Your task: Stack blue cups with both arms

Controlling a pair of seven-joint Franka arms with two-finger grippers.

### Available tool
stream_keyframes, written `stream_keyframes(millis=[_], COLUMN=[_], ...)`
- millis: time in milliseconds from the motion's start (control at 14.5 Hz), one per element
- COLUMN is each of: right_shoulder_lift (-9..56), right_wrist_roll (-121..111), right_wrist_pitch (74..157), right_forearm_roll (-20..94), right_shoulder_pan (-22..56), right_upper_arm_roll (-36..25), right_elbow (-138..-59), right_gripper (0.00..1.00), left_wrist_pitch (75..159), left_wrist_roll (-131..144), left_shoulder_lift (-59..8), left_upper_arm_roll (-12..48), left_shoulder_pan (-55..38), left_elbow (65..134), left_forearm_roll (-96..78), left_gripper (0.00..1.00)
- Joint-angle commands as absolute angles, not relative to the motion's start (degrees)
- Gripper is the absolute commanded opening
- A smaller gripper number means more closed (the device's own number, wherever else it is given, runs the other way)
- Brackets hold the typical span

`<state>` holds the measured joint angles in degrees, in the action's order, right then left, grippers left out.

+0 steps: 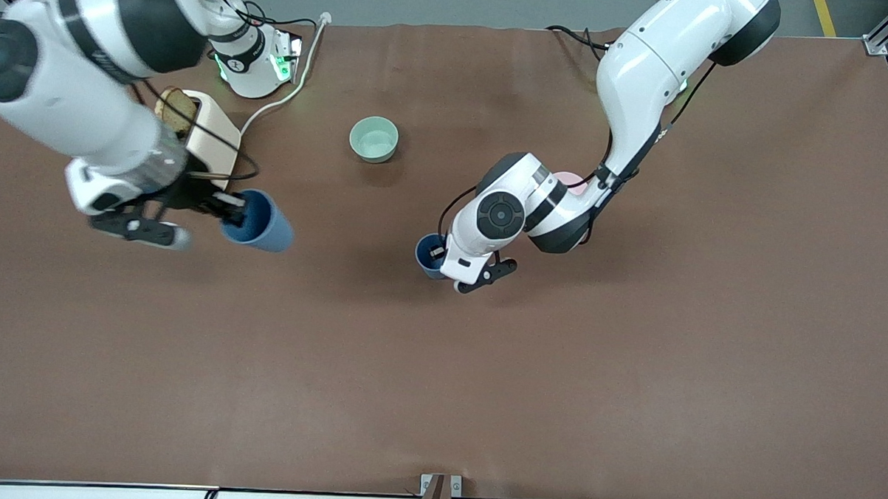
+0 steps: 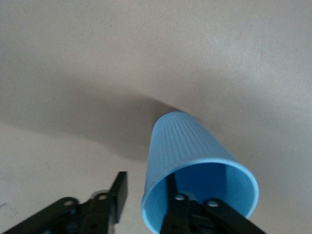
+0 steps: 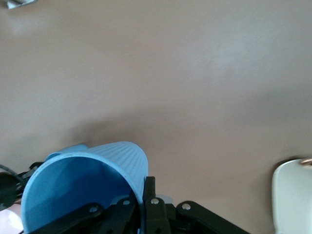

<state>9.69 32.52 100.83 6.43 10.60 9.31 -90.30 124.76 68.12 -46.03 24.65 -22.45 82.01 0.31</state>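
The robot's right gripper should release its blue cup inside the standing blue cup [image 1: 434, 253] that the left gripper straddles.
There are two blue cups. My right gripper [image 1: 232, 211] is shut on the rim of one blue cup [image 1: 264, 225] and holds it tilted in the air over the table near the toaster. In the right wrist view the gripper [image 3: 140, 192] pinches the cup's wall [image 3: 112, 156], one finger inside and one outside. The other blue cup [image 1: 425, 250] stands upright near the table's middle. My left gripper [image 1: 435, 258] is open and straddles its rim. In the left wrist view the gripper [image 2: 145, 187] has one finger inside this cup [image 2: 185, 141] and one outside, clear of the wall.
A mint-green bowl [image 1: 374, 138] sits farther from the front camera than the standing cup. A pink bowl [image 1: 575, 182] is mostly hidden under the left arm. A cream toaster [image 1: 212, 127] with bread stands toward the right arm's end, and its edge shows in the right wrist view [image 3: 290, 195].
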Motion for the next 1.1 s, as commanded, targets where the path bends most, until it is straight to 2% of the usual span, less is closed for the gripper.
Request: stream_keyframes(millis=[0,138,481,756,1031], right_shoulder_lift=[10.9,12.99,22.57,29.25,30.23], right_wrist_roll=[37.08,41.29,50.0,56.78,56.78], right_wrist_pitch=[102.48,104.58,115.91,119.27,120.58], right_forearm_roll=[6.5,5.8,4.58,-3.16,-3.43], right_shoulder_pan=[10.54,11.51,14.05,16.26,16.44], right_upper_arm_roll=[11.86,15.36,23.63,25.65,26.63], right_elbow=[-90.27,-90.35,-89.91,-89.74,-89.74], right_gripper=[0.0,0.0,0.0,0.0,0.0], left_wrist_pitch=[123.93,122.88,112.78,100.4,91.78], left_wrist_roll=[69.26,68.91,59.62,44.69,29.65], left_shoulder_lift=[-43.17,-38.26,-26.3,-16.81,-8.1], left_upper_arm_roll=[24.52,24.78,24.7,24.61,24.52], left_shoulder_pan=[-21.36,-17.6,-7.76,1.38,9.66], left_elbow=[80.77,80.95,80.86,80.95,80.86], left_forearm_roll=[0.7,0.79,0.97,1.66,2.28], left_gripper=[1.0,1.0,1.0,1.0,1.0])
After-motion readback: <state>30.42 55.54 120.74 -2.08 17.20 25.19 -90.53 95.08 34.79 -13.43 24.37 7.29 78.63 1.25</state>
